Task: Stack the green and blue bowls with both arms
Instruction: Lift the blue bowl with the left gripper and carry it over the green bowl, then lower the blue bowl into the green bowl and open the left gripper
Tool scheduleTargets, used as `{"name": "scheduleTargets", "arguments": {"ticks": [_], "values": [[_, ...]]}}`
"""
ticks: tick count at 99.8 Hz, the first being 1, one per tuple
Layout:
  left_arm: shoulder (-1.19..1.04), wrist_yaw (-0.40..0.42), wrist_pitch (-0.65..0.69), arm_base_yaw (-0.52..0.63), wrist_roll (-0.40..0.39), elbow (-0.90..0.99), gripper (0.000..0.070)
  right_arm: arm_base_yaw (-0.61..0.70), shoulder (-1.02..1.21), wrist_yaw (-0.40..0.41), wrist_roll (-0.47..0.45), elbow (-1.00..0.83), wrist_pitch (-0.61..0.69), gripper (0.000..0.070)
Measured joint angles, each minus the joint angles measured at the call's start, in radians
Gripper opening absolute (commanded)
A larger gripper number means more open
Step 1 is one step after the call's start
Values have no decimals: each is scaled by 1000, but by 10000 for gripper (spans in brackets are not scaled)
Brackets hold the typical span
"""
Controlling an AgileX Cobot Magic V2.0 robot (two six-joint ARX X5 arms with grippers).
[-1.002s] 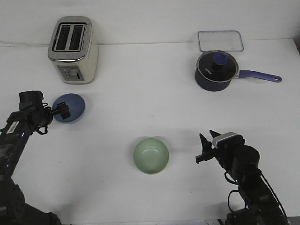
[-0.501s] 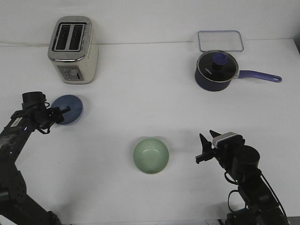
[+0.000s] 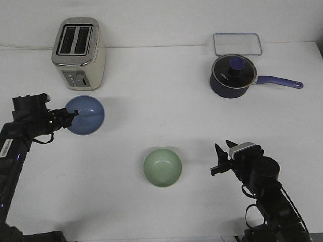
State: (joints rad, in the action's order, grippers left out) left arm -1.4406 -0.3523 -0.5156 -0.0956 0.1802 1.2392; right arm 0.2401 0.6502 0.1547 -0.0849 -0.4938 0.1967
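The robot's left gripper needs to release the blue bowl inside the green bowl [image 3: 163, 167] near the front middle of the table.
The blue bowl [image 3: 87, 115] hangs open side up at the left of the table. It looks raised off the surface, with a faint shadow to its right. My left gripper [image 3: 71, 116] is shut on the bowl's left rim. The green bowl [image 3: 162, 167] sits open side up on the table near the front middle, with nothing touching it. My right gripper [image 3: 221, 158] is open and empty. It points left, a short way to the right of the green bowl.
A cream and silver toaster [image 3: 78, 53] stands at the back left, just behind the blue bowl. A dark navy lidded saucepan [image 3: 231, 76] with a purple handle stands at the back right. A clear rectangular container [image 3: 237, 44] lies behind it.
My left gripper has closed on the blue bowl's rim and carried it up and to the right. The bowl now looks larger. The right arm and green bowl have not moved.
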Motion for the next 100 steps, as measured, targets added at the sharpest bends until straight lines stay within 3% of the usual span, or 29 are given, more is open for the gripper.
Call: {"name": "scheduleTargets", "arguments": {"ticks": [17, 52, 100], "values": [[64, -58, -87, 156, -37, 2, 13, 0, 0, 0, 0, 0, 0, 276], [3, -76, -60, 602, -44, 2, 13, 0, 0, 0, 0, 0, 0, 276], [-146, -72, -39, 747, -52, 2, 13, 0, 0, 0, 0, 0, 0, 276]]}}
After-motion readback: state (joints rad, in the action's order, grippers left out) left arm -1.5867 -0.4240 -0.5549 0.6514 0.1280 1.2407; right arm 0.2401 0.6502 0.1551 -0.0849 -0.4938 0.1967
